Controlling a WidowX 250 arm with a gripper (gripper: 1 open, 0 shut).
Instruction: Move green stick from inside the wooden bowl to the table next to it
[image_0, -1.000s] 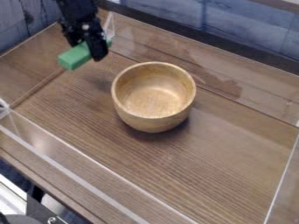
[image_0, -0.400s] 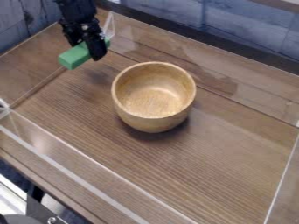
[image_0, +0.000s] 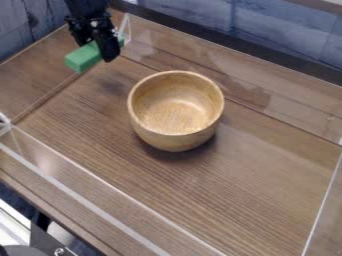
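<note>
I need to use my gripper to set the green stick down on the open table (image_0: 100, 50), close beside the wooden bowl.
The green stick (image_0: 83, 57) is held roughly level in my gripper (image_0: 94, 48), whose black fingers are shut around it. It sits above the table (image_0: 201, 180) at the far left, well to the left of the wooden bowl (image_0: 175, 109). I cannot tell whether the stick touches the tabletop. The bowl stands upright near the middle, and its pale inside holds nothing.
Clear plastic walls (image_0: 40, 165) edge the dark wood-grain surface on the near, left and far sides. The gripper is close to the back left corner wall (image_0: 147, 35). Bare tabletop lies in front of and to the right of the bowl.
The gripper with the green stick has shifted slightly up the picture and left, farther from the bowl. The bowl has not moved.
</note>
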